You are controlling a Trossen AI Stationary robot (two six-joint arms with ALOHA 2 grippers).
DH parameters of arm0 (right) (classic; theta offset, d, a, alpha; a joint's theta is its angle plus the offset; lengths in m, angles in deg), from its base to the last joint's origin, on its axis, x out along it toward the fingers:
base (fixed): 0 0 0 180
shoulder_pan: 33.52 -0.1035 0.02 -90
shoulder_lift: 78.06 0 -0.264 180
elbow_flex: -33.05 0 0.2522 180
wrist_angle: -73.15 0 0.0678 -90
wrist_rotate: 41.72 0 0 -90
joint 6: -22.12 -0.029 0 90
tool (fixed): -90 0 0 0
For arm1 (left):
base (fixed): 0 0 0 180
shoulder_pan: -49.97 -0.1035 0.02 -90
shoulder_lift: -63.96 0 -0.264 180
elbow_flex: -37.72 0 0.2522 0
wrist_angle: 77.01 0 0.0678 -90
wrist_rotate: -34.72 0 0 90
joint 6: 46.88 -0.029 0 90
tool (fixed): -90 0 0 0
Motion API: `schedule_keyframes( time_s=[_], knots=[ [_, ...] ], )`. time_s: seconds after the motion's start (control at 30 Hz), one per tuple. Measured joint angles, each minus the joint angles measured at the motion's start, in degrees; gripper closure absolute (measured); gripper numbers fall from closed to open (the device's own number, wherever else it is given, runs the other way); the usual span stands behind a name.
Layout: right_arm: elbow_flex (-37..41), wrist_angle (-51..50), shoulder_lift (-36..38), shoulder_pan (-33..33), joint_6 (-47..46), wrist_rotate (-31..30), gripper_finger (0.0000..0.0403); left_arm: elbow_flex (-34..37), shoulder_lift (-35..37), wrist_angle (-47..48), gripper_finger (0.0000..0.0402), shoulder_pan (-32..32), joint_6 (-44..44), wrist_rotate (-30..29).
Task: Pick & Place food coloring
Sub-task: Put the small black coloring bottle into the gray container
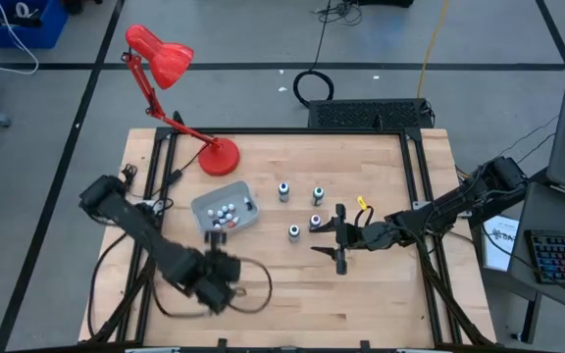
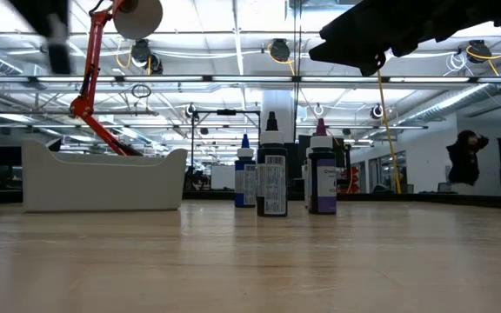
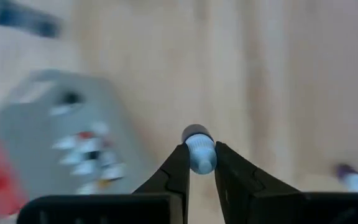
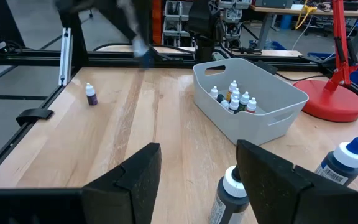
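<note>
The robot's left gripper will set the tiny food coloring bottle, now held just in front of the tray, down in the grey tray (image 1: 219,213) (image 3: 72,170), next to the small bottles.
A tiny food coloring bottle (image 3: 199,149), dark with a pale blue cap, sits between the shut fingers of my left gripper (image 3: 201,163), which hangs blurred above the table just in front of the grey tray (image 1: 226,209). The tray holds several small bottles (image 4: 234,98). Four larger dark bottles (image 2: 272,178) stand upright on the wood. My right gripper (image 4: 197,168) is open and level above the table, beside the standing bottles (image 1: 315,222), with nothing between its fingers. My left gripper pinches the tiny bottle's pale cap (image 3: 201,159) between its two fingertips, just behind the dark body (image 3: 196,132). The fingers come from above, pointing steeply down. The bottle is lifted clear of the table, its body end sticking out past the fingertips.
A red desk lamp (image 1: 170,69) stands at the table's far left, its base (image 1: 219,157) behind the tray. One small bottle with a purple body (image 4: 91,94) stands alone on the wood toward the near edge. A black frame (image 1: 420,186) runs along the table's sides.
</note>
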Motion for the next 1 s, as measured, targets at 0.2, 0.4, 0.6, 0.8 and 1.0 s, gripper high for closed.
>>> schedule_keyframes(
  time_s=[0.2, 0.4, 0.6, 0.8, 1.0],
  knots=[
    [0.0, -0.1, 0.0, 0.0, 0.0, 0.0, 0.0206, 3.4, 8.8, 5.2, 0.0348, -8.7, -0.5, -2.9],
    [0.0, -0.2, 0.0, 0.0, 0.0, 0.0, 0.0206, 14.5, 18.8, 2.6, 0.0348, -20.6, -4.2, 1.5],
    [0.0, -0.1, 0.0, 0.0, 0.2, 0.0, 0.0206, 27.8, 26.4, -11.8, 0.0348, -31.8, -11.7, 7.6],
    [0.0, 0.0, 0.0, 0.0, 0.2, 0.0, 0.0206, 37.6, 27.3, -19.4, 0.0348, -41.0, -16.2, 13.1],
    [0.0, 0.0, 0.0, 0.0, 0.2, 0.0, 0.0206, 42.9, 27.3, -24.9, 0.0348, -47.7, -19.2, 16.8]
  ],
)
